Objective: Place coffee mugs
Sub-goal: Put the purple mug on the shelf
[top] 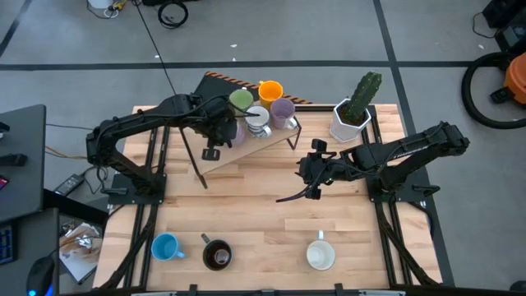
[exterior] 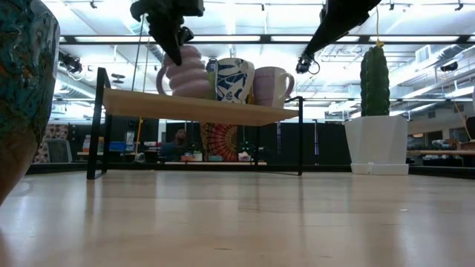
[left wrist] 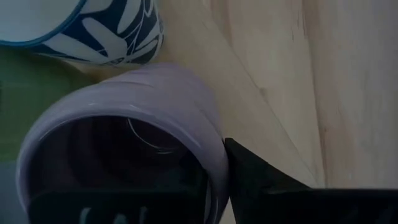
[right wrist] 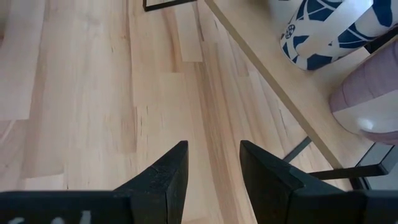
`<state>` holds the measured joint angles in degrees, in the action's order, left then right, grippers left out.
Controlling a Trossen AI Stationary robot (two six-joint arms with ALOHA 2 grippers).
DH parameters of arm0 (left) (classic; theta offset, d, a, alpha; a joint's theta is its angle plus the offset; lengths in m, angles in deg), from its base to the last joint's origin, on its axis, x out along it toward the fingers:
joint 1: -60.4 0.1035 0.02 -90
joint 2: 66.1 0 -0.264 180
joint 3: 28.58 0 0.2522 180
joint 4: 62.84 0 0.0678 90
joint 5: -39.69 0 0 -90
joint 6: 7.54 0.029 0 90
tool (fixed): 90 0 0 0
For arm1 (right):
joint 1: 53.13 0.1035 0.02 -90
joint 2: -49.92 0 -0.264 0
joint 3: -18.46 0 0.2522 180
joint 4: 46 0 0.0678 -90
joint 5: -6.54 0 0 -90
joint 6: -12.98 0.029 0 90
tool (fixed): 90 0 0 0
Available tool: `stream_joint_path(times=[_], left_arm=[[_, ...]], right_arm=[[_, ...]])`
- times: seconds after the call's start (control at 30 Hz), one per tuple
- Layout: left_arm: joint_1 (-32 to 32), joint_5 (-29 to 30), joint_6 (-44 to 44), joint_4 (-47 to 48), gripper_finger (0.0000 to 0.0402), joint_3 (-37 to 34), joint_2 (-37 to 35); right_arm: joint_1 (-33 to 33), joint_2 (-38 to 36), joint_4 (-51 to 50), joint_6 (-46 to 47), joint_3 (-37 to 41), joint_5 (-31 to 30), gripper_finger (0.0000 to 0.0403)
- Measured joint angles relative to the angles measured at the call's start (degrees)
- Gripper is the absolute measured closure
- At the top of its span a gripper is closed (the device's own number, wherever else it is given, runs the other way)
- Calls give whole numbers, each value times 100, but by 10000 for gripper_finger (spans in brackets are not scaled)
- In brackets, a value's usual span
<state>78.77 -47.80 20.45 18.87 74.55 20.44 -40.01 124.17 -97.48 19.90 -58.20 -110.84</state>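
The ribbed lilac mug leans on the shelf; my left gripper releases it upright next, then will take its rim [left wrist: 210, 155] and move it clear of the green mug.
A wooden shelf [top: 246, 152] stands at the table's far side and carries a green mug [top: 241, 99], an orange mug [top: 270, 89], a lilac mug [top: 283, 109] and a white mug with blue leaves [exterior: 234, 78]. At the shelf's left end is a ribbed lilac mug [exterior: 189, 76], tilted over at the board, with my left gripper [top: 223, 131] shut on it from above. A blue mug [top: 167, 247], a dark brown mug [top: 217, 255] and a white mug [top: 320, 255] stand near the table's front edge. My right gripper [right wrist: 213, 167] hovers open over bare table, right of the shelf. My left gripper has the ribbed lilac mug by its wall at the rim [left wrist: 214, 155]. One finger is inside the mug and the other finger [left wrist: 261, 180] outside. The fingers come from above, slanting down. The mug is tilted, with its base not flat on the shelf board [exterior: 193, 105].
A white faceted pot with a cactus [top: 353, 115] stands at the far right, next to the shelf's right end. The shelf's black legs [exterior: 95, 122] stand on the table. Open wood lies between the shelf and the three mugs at the front.
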Motion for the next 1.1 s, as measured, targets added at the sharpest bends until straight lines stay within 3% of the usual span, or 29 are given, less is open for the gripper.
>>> stream_joint_path(times=[0.33,0.53,0.87,1.1], left_arm=[[0,32,921,316,347,0,0],[-5,457,1763,358,334,2,0],[-11,766,1774,267,291,11,-9],[-99,918,1526,266,235,13,-9]], right_arm=[[0,1,-2,0,0,2,252],[0,-2,-4,0,0,2,252],[0,-2,-4,-2,0,4,252],[0,-2,-6,-2,0,4,252]])
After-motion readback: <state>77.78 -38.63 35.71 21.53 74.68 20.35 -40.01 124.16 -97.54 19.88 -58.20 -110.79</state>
